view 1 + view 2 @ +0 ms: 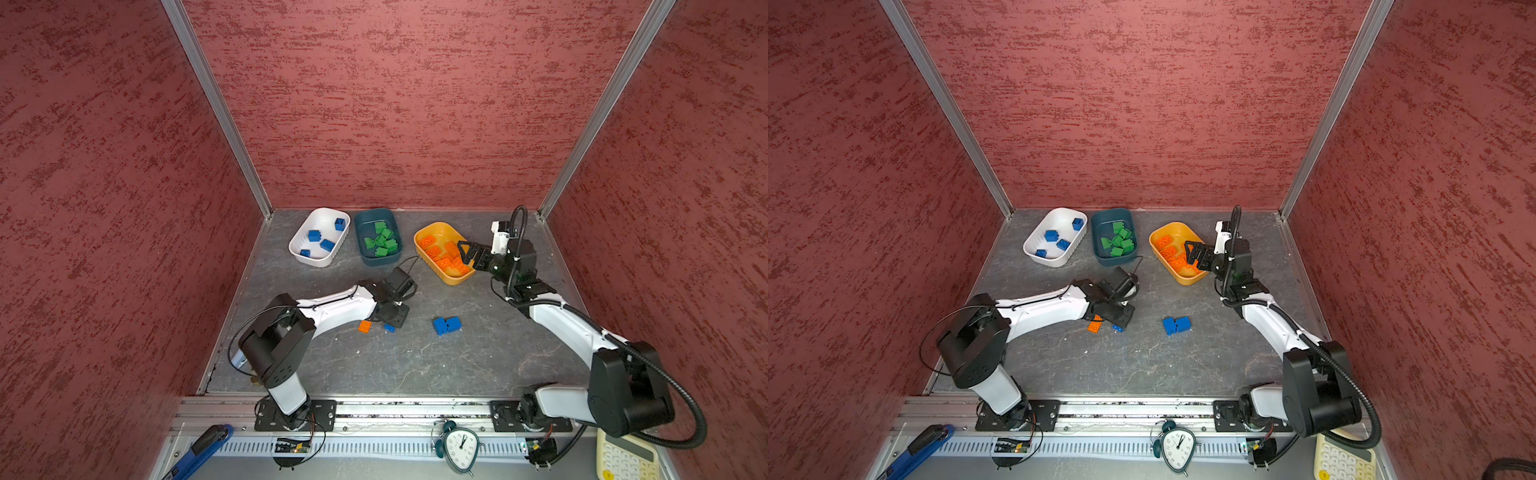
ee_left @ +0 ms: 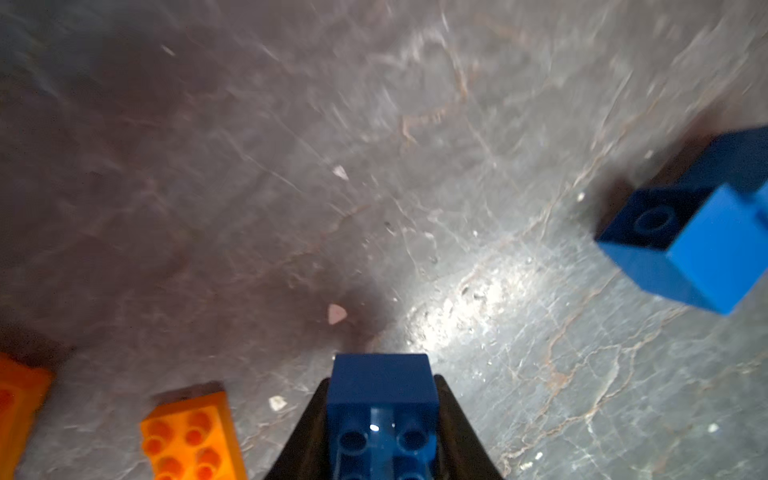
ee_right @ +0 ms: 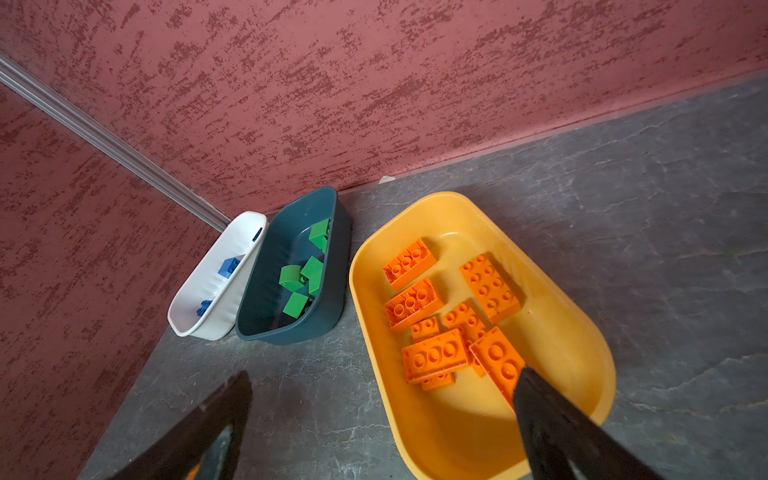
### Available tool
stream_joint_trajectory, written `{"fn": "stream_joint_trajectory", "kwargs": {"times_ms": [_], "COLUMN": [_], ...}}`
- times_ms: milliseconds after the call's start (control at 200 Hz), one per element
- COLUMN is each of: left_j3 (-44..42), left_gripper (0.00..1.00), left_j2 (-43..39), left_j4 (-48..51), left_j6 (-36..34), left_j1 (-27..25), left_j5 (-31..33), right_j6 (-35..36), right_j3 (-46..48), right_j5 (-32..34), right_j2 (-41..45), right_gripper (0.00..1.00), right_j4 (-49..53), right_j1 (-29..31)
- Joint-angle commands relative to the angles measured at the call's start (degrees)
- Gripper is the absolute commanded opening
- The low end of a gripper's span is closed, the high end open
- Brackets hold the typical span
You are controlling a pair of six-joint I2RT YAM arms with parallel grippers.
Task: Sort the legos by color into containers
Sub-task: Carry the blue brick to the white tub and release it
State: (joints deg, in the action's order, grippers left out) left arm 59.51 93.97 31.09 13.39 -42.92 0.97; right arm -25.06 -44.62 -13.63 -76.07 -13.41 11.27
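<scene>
Next, my left gripper puts down the dark blue lego, now held low over the table, in the white container (image 1: 334,231) against the lego nearest the teal container and lets go of it.
My left gripper (image 2: 382,380) is shut on a blue lego (image 2: 380,419), low over the table (image 1: 389,328). Two orange legos (image 2: 191,436) lie beside it; only one orange lego (image 1: 365,326) shows in a top view. Two more blue legos (image 1: 446,325) sit together mid-table. My right gripper (image 3: 384,374) stands open and empty above the near rim of the yellow container (image 1: 440,229), which holds several orange legos (image 3: 490,286). The white container (image 1: 322,219) holds several blue legos. The teal container (image 1: 366,220) holds several green ones (image 1: 382,241).
The three containers stand in a row along the red back wall (image 1: 395,104). Red side walls close in the table. Beyond the front rail lie a blue utility knife (image 1: 199,449), an alarm clock (image 1: 459,446) and a calculator (image 1: 623,459).
</scene>
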Motion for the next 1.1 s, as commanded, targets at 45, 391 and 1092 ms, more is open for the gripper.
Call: {"fn": "stream_joint_trajectory", "kwargs": {"times_ms": [45,391,1092], "left_j3": [-1.8,2.3,34.4], "left_gripper": [0.28,0.29,0.31], "left_j2": [-6.7,-4.7,20.7], "left_j4": [-9.3,-17.5,-6.2], "left_j6": [4.7,15.3,25.2], "left_j1": [8.7,27.0,41.6], "left_j5": [-2.5,3.0,4.6], "right_j6": [-0.6,-3.6,-0.8], "right_j3": [-0.9,1.3,7.0], "right_j5": [3.7,11.6,14.8], "right_j2": [1.9,5.2,13.1], "right_gripper": [0.99,0.99,0.99], "right_j4": [-2.2,-1.2,4.1], "right_j1": [0.2,0.2,-0.5]}}
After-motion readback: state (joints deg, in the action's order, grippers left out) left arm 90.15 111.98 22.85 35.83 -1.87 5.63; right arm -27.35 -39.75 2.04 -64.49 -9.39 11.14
